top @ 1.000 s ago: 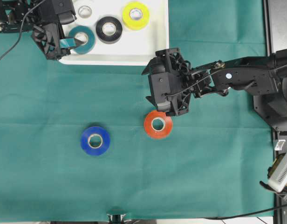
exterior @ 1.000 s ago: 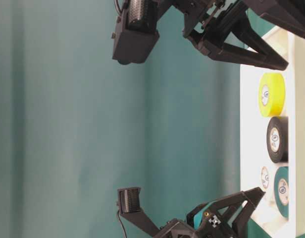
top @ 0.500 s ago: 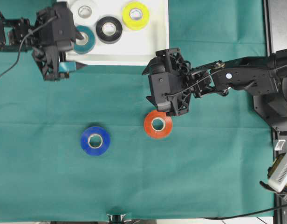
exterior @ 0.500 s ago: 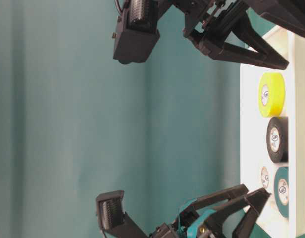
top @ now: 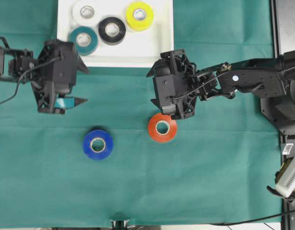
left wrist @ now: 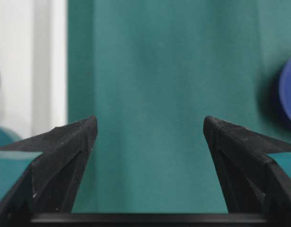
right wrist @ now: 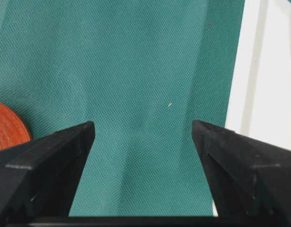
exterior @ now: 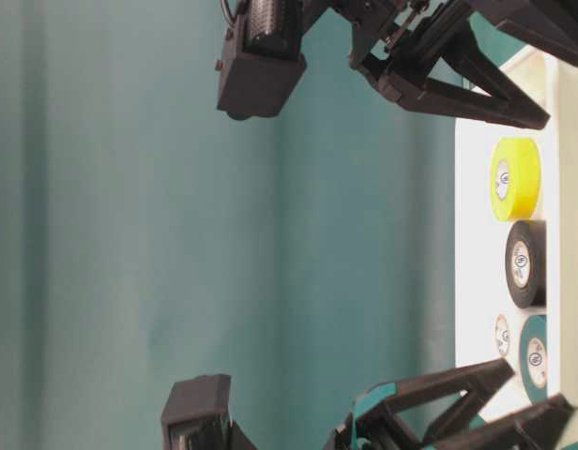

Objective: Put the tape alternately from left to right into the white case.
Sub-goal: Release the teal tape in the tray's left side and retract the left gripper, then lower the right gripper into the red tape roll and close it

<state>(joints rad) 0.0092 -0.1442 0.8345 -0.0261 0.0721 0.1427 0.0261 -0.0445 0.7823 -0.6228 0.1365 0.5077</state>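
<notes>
My right gripper is going to close on the red tape roll's side (top: 165, 118) (right wrist: 17, 135) nearest the white case, with one finger inside the roll's hole.
The white case (top: 152, 48) lies at the top of the overhead view and holds white tape (top: 85, 9), teal tape (top: 83, 40), black tape (top: 112, 30) and yellow tape (top: 139, 15). A blue tape roll (top: 97, 144) and a red tape roll (top: 162, 128) lie flat on the green cloth. My left gripper (top: 85, 86) hovers open and empty over cloth, between the case and the blue roll (left wrist: 289, 94). My right gripper (top: 150, 88) is open and empty just above the red roll (right wrist: 8, 125), with the case rim (right wrist: 263, 71) to its other side.
Green cloth covers the table. The right arm stretches in from the right edge, where dark equipment (top: 286, 28) stands. From table level both grippers, left (exterior: 458, 412) and right (exterior: 458, 94), stand beside the case (exterior: 477, 234).
My left gripper has moved away from the case's front left corner, down over the cloth toward the blue roll. The teal roll stays in the case. The right arm has not moved.
</notes>
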